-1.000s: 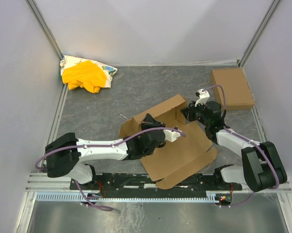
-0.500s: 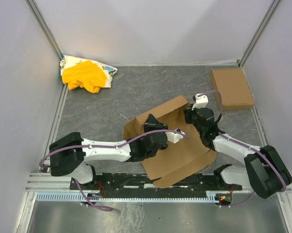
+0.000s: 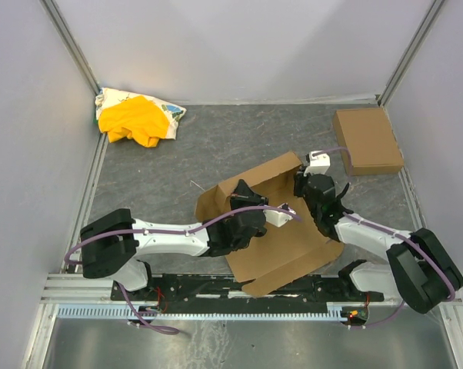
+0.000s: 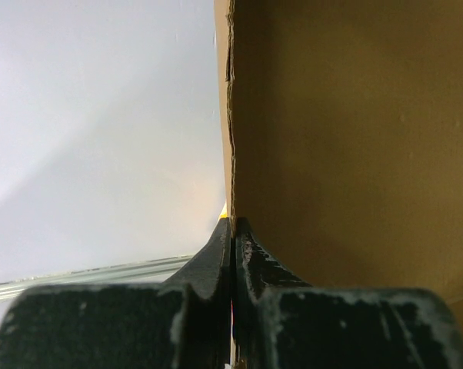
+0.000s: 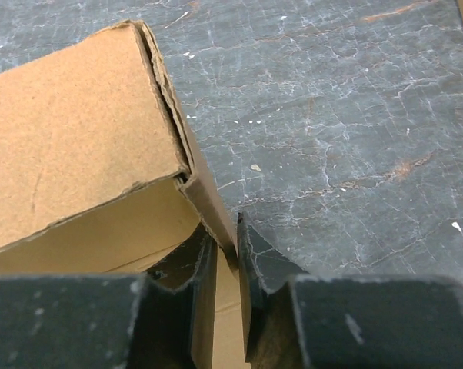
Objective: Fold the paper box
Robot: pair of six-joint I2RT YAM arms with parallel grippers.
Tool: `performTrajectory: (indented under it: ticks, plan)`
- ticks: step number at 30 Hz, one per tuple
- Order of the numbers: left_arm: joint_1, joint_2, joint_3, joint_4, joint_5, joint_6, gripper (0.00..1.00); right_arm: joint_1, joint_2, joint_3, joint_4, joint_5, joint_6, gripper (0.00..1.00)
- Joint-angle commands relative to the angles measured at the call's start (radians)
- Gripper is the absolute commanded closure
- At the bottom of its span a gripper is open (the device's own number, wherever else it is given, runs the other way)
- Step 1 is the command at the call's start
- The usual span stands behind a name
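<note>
The paper box's side lies at a slant across my right gripper's fingers, so next I open my right gripper and pinch that side's edge (image 5: pixel 227 244) in line before I move the box.
The paper box (image 3: pixel 285 246) is a brown cardboard sheet lying in the middle of the table, its far wall and side flaps standing up. My left gripper (image 3: pixel 239 192) is shut on the top edge of the box's far wall; in the left wrist view (image 4: pixel 231 231) the cardboard edge (image 4: pixel 230 154) runs straight up out of the closed jaws. My right gripper (image 3: pixel 302 184) is shut on the box's right side wall at the far right corner; in the right wrist view (image 5: pixel 225 242) the wall (image 5: pixel 208 192) sits pinched between the fingers, beside the folded far wall (image 5: pixel 78 131).
A smaller folded brown box (image 3: pixel 368 141) lies at the far right. A yellow cloth on a printed bag (image 3: pixel 135 117) lies at the far left. White enclosure walls stand on three sides, with metal rails along the table's edges.
Both grippers have shifted slightly with the box. The right gripper moved a little left and nearer, and the box's right wall stands more upright.
</note>
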Motion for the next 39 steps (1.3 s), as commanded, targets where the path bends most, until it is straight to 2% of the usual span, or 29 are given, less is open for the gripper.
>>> performTrajectory:
  ticks: [1, 5, 8, 14, 19, 21, 24, 28, 36, 39]
  plan:
    - [-0.010, -0.001, 0.002, 0.060, -0.017, 0.045, 0.97, 0.013, 0.026, 0.008, -0.074, 0.165, 0.008, 0.78]
    - [-0.010, -0.004, -0.001, 0.079, -0.017, 0.047, 0.95, 0.027, 0.040, 0.017, -0.081, 0.164, 0.005, 0.68]
    - [-0.010, -0.012, -0.003, 0.106, -0.024, 0.041, 0.87, 0.026, 0.027, 0.003, -0.064, 0.129, 0.003, 0.60]
    - [-0.010, -0.040, 0.001, 0.118, -0.042, 0.001, 0.78, 0.027, -0.067, -0.025, -0.062, 0.102, -0.014, 0.55]
    - [-0.013, -0.080, 0.011, 0.113, -0.045, -0.053, 0.70, 0.025, -0.110, 0.005, -0.128, 0.050, -0.033, 0.53]
    - [-0.016, -0.100, 0.027, 0.092, -0.049, -0.092, 0.58, 0.026, -0.115, 0.025, -0.153, 0.033, -0.032, 0.52]
    - [-0.021, -0.144, 0.062, -0.002, -0.039, -0.215, 0.54, 0.025, -0.112, 0.049, -0.189, -0.002, -0.041, 0.49]
    - [-0.021, -0.213, 0.081, -0.110, 0.020, -0.364, 0.52, 0.020, -0.068, 0.084, -0.197, -0.082, -0.066, 0.48]
    - [-0.023, -0.316, 0.048, -0.169, 0.090, -0.488, 0.53, 0.008, 0.015, 0.124, -0.094, -0.154, -0.032, 0.49]
    - [-0.022, -0.319, 0.033, -0.171, 0.086, -0.495, 0.55, -0.001, 0.031, 0.145, -0.082, -0.233, -0.036, 0.60]
